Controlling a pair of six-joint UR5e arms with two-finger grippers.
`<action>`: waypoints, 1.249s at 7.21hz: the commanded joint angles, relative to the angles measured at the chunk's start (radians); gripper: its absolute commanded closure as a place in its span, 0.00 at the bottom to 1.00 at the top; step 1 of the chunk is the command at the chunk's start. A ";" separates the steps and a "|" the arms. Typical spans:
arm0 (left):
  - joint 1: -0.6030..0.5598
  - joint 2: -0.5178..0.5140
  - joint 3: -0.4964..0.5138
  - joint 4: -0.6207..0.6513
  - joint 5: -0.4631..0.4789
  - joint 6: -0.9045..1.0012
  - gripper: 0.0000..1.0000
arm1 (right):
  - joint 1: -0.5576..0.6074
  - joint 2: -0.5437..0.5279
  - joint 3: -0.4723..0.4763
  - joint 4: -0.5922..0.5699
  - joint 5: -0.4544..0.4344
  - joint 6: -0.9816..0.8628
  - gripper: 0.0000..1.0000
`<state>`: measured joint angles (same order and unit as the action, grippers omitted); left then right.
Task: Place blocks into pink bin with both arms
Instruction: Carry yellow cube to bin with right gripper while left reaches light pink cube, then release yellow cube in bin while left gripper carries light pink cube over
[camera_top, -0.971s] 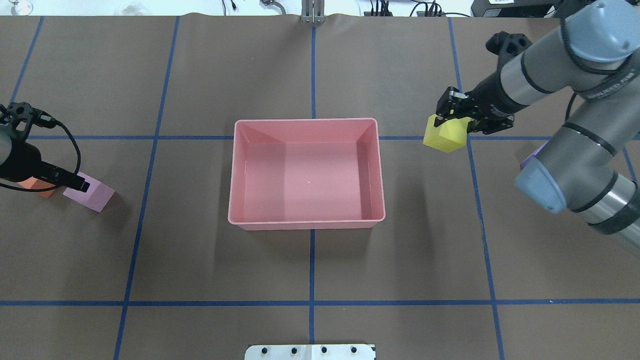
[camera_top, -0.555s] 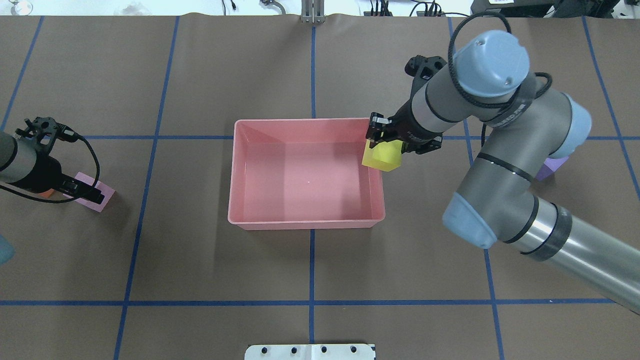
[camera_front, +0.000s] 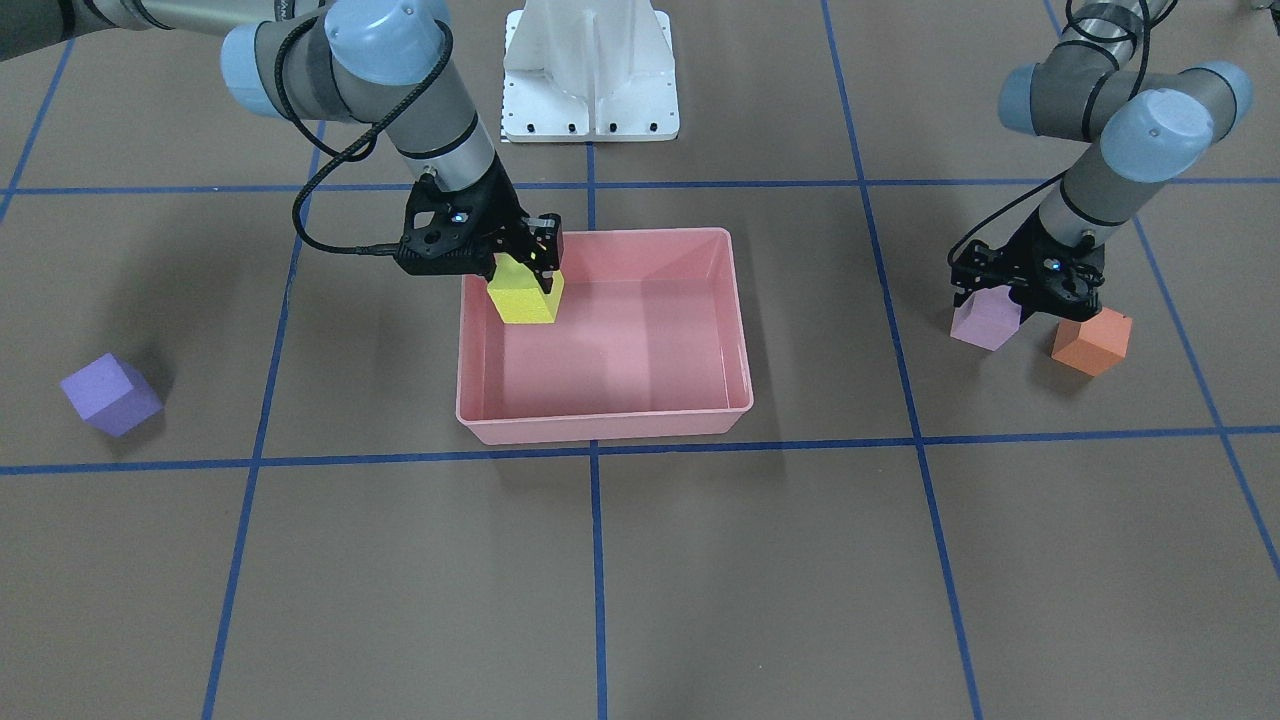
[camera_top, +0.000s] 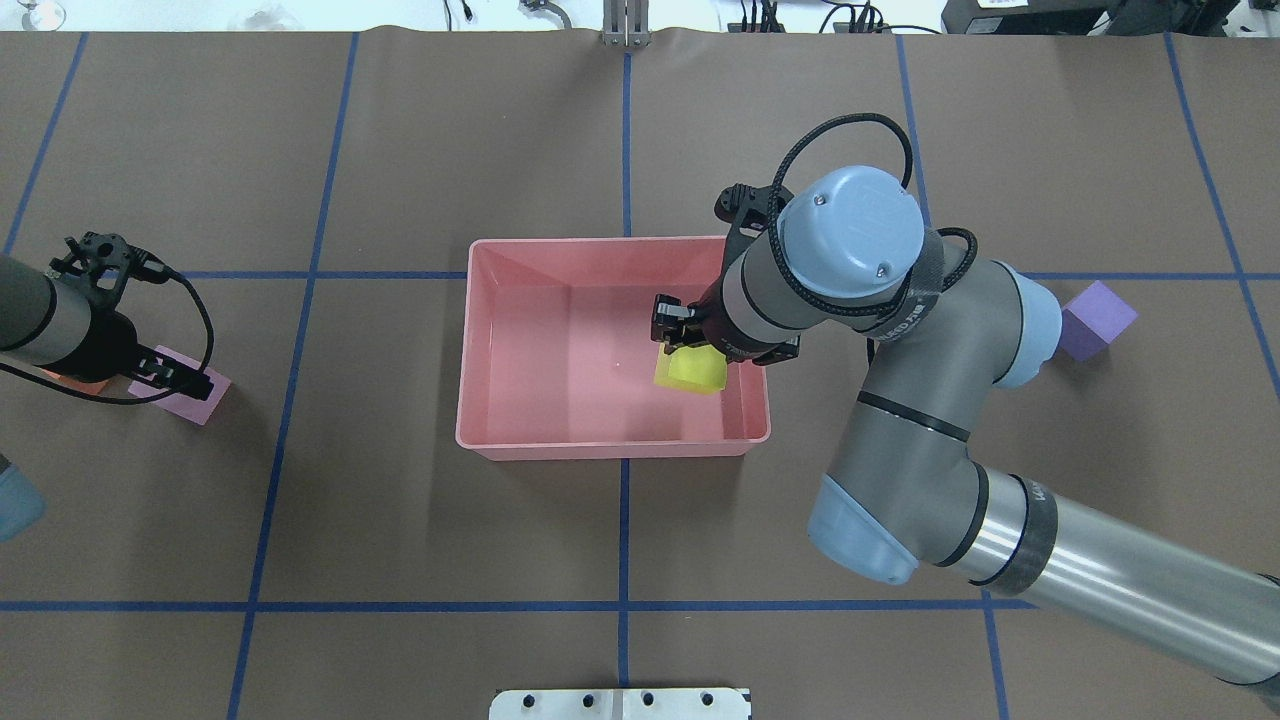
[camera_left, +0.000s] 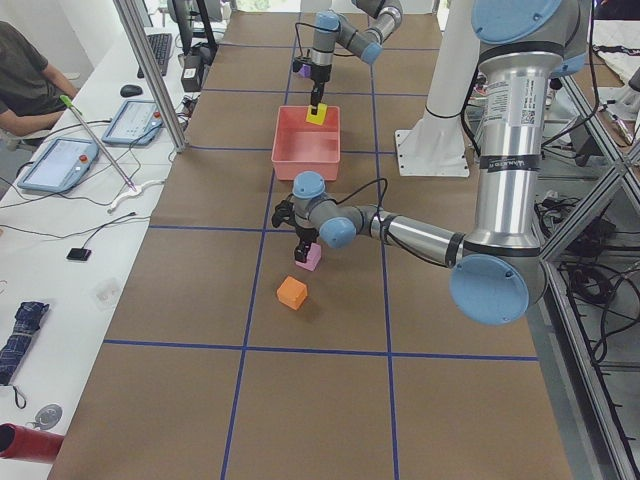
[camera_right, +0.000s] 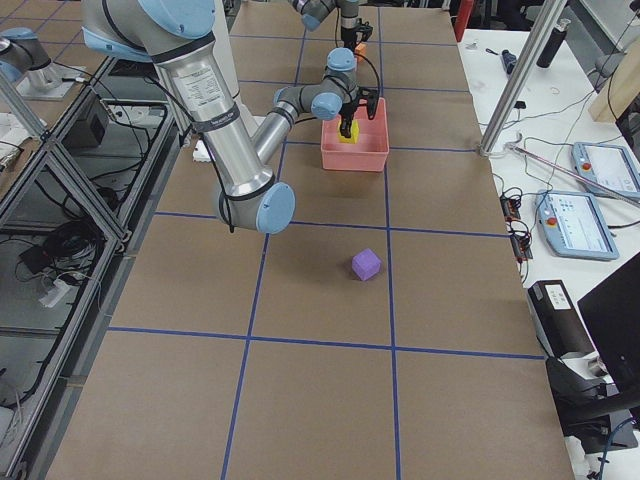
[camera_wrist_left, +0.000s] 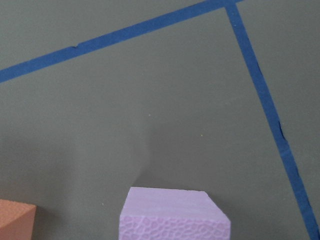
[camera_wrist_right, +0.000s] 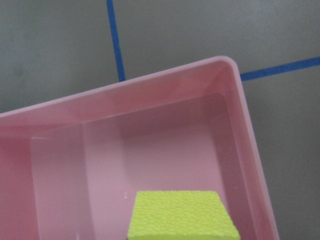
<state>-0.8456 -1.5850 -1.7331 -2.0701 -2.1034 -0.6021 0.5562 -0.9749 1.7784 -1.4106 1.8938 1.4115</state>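
Note:
The pale pink-lilac block will go on the bottom of the pink bin, put there by my left gripper near the bin's side (camera_front: 648, 358) opposite the white base.
My right gripper (camera_top: 682, 338) is shut on the yellow block (camera_top: 692, 371) and holds it above the floor of the pink bin (camera_top: 610, 448), in its right part. The block and bin also show in the front view (camera_front: 525, 296) (camera_front: 600, 426) and the right wrist view (camera_wrist_right: 180, 215) (camera_wrist_right: 150, 86). My left gripper (camera_front: 1003, 292) stands over the pale pink-lilac block (camera_front: 985, 323), which rests on the table; the jaws look open astride it. The orange block (camera_front: 1092, 342) sits right beside it. The purple block (camera_top: 1097, 320) lies on the table right of the bin.
The white metal base (camera_front: 590, 70) stands at the robot's side of the table. Blue tape lines cross the brown table cover. My right arm's elbow reaches over the table right of the bin, close to the purple block.
My right gripper has carried the yellow block leftward from outside the bin, over its right rim, to above the bin floor. My left gripper has shifted slightly right, over the pink-lilac block.

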 joint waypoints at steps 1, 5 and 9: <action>0.002 -0.016 -0.012 0.004 -0.012 -0.122 1.00 | -0.016 0.013 -0.027 0.004 -0.025 0.003 0.74; 0.000 -0.275 -0.083 0.015 -0.249 -0.754 1.00 | 0.077 0.001 0.015 0.009 0.032 0.020 0.00; 0.141 -0.634 -0.042 0.329 -0.081 -0.963 1.00 | 0.358 -0.169 0.012 0.010 0.251 -0.154 0.00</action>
<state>-0.7778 -2.1059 -1.7945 -1.8752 -2.2820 -1.5395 0.8516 -1.0831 1.7960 -1.3989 2.1272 1.3479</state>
